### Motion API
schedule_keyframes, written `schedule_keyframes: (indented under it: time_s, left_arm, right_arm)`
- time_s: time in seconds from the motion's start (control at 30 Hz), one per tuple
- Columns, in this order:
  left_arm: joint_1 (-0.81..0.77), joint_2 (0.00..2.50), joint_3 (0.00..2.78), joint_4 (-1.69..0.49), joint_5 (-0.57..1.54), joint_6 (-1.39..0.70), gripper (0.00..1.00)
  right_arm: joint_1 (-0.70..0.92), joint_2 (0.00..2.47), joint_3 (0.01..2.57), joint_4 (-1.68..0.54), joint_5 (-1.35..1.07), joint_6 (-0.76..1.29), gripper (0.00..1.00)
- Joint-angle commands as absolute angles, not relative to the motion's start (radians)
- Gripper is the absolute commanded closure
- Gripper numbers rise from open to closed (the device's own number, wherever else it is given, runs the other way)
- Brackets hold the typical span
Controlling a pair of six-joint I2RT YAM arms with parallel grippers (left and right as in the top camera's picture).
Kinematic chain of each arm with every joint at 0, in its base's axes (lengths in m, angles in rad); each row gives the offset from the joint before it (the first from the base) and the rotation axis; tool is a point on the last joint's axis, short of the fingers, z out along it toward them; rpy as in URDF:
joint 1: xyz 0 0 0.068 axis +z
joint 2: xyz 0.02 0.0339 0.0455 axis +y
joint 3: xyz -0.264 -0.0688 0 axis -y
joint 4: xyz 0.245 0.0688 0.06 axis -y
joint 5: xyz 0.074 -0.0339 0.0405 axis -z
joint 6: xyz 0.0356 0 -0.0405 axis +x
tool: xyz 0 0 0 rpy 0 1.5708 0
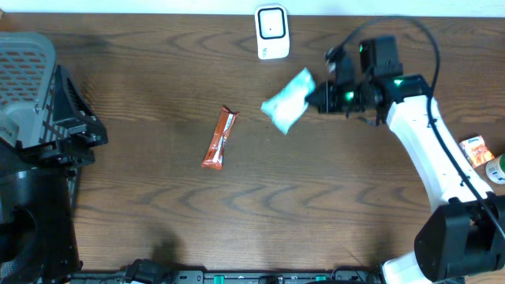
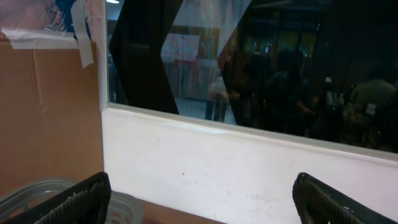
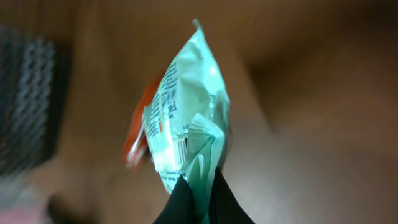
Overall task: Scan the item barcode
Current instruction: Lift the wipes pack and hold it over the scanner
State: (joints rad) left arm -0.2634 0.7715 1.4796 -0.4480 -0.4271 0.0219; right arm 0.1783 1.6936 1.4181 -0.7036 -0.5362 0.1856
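Note:
Next, my right gripper puts down and releases the mint-green wipes pack on the wooden table (image 1: 275,84) just in front of the white barcode scanner.
A mint-green wipes packet (image 1: 288,101) hangs in the air just below and to the right of the white barcode scanner (image 1: 271,31) at the table's far edge. My right gripper (image 1: 317,99) is shut on the packet's right end. In the right wrist view the packet (image 3: 186,112) rises from between the black fingers (image 3: 177,210), its printed side turned left; the gripper (image 3: 202,202) pinches its crimped seal. My left gripper (image 2: 202,205) is open and empty, facing a white wall and a dark window. The left arm (image 1: 67,130) stays at the table's left edge.
An orange snack bar (image 1: 220,138) lies on the wooden table left of the packet, blurred behind it in the right wrist view (image 3: 134,143). A grey mesh basket (image 1: 24,71) stands at the far left. A small orange box (image 1: 476,150) lies at the right edge.

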Motion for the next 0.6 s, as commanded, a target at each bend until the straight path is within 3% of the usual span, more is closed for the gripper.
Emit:
schedule_keyframes:
  time_s: [0.0,0.17,0.57]
  left_arm:
    - [-0.258,0.770,1.477,-0.447,-0.426,0.013,0.06]
    - [-0.258,0.770,1.477,-0.447,-0.426,0.013,0.07]
    - [-0.258,0.770,1.477,-0.454,-0.427,0.014,0.07]
  right_arm:
    - [0.214,1.659,1.479,-0.616,-0.247,0.231,0.98]
    - [0.263,1.689,1.479,-0.383,0.055,0.198,0.99]
    - [0.324,1.977,1.567,0.063,0.245,-0.065,0.99]
